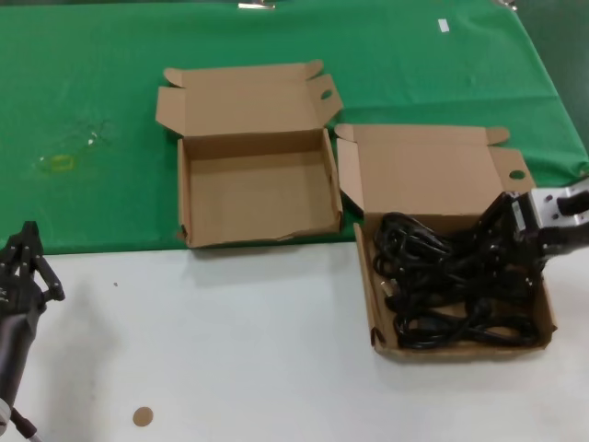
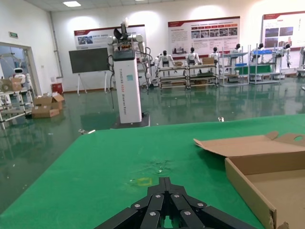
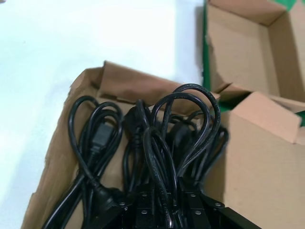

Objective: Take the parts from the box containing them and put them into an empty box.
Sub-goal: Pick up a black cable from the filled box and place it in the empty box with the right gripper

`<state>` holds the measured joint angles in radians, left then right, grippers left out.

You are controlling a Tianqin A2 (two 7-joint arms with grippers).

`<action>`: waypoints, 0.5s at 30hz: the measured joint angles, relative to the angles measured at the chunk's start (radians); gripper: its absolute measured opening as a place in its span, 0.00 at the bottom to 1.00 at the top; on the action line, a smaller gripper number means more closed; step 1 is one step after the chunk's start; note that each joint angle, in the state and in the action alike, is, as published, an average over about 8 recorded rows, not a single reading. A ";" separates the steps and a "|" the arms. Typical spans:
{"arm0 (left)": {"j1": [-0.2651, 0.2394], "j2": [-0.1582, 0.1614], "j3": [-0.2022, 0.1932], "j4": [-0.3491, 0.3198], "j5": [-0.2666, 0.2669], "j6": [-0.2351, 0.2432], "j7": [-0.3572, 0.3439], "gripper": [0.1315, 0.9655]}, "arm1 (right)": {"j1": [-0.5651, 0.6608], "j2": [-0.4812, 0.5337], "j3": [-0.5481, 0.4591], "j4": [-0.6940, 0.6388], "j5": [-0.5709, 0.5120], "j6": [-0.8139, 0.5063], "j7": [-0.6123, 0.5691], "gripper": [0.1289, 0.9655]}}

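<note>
I should set the black cord bundle down with my right gripper inside the empty carton [image 1: 241, 164] [image 3: 267, 55] along its far side, next to the open lid. The bundle is now in the larger tall-lidded carton.
The black coiled power cords [image 1: 442, 295] lie heaped in the larger tall-lidded carton [image 1: 423, 175] at the right. My right gripper [image 1: 488, 230] reaches into it from the right and is shut on a cord bundle. In the right wrist view the gripper [image 3: 167, 195] has glossy cable loops [image 3: 186, 119] rising between its fingers, with more cords [image 3: 95, 133] beside them in the carton [image 3: 52, 157]. The empty squarish carton [image 1: 184, 193] with a wavy front wall stands to the left on the green cloth; it also shows in the right wrist view [image 3: 238, 52]. My left gripper [image 1: 28, 241] is shut and parked at the near left.
A green cloth [image 1: 92, 92] covers the far half of the table and the near half is white [image 1: 230, 350]. A small brown disc [image 1: 142, 416] lies near the front edge. A yellowish mark [image 1: 60, 163] sits on the cloth at far left. The left wrist view shows the empty carton's wall [image 2: 248, 183].
</note>
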<state>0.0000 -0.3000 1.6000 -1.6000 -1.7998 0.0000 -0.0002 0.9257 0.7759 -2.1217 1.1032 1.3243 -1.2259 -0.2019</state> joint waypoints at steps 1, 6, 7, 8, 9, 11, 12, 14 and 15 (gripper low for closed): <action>0.000 0.000 0.000 0.000 0.000 0.000 0.000 0.01 | 0.005 0.001 0.002 0.005 0.001 -0.005 0.007 0.13; 0.000 0.000 0.000 0.000 0.000 0.000 0.000 0.01 | 0.043 -0.006 0.015 0.021 0.010 -0.028 0.046 0.13; 0.000 0.000 0.000 0.000 0.000 0.000 0.000 0.01 | 0.054 -0.011 0.017 0.022 0.012 -0.031 0.054 0.13; 0.000 0.000 0.000 0.000 0.000 0.000 0.000 0.01 | 0.065 -0.018 0.020 0.021 0.014 -0.033 0.061 0.12; 0.000 0.000 0.000 0.000 0.000 0.000 0.000 0.01 | 0.077 -0.026 0.021 0.019 0.015 -0.034 0.068 0.12; 0.000 0.000 0.000 0.000 0.000 0.000 0.000 0.01 | 0.102 -0.048 0.023 0.012 0.017 -0.032 0.079 0.12; 0.000 0.000 0.000 0.000 0.000 0.000 0.000 0.01 | 0.114 -0.061 0.023 0.007 0.017 -0.029 0.084 0.12; 0.000 0.000 0.000 0.000 0.000 0.000 0.000 0.01 | 0.138 -0.091 0.021 -0.005 0.017 -0.022 0.093 0.12; 0.000 0.000 0.000 0.000 0.000 0.000 0.000 0.01 | 0.149 -0.109 0.018 -0.013 0.015 -0.017 0.097 0.12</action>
<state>0.0000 -0.3000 1.6000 -1.6000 -1.7998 0.0000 -0.0002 1.0748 0.6671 -2.1037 1.0897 1.3390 -1.2426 -0.1051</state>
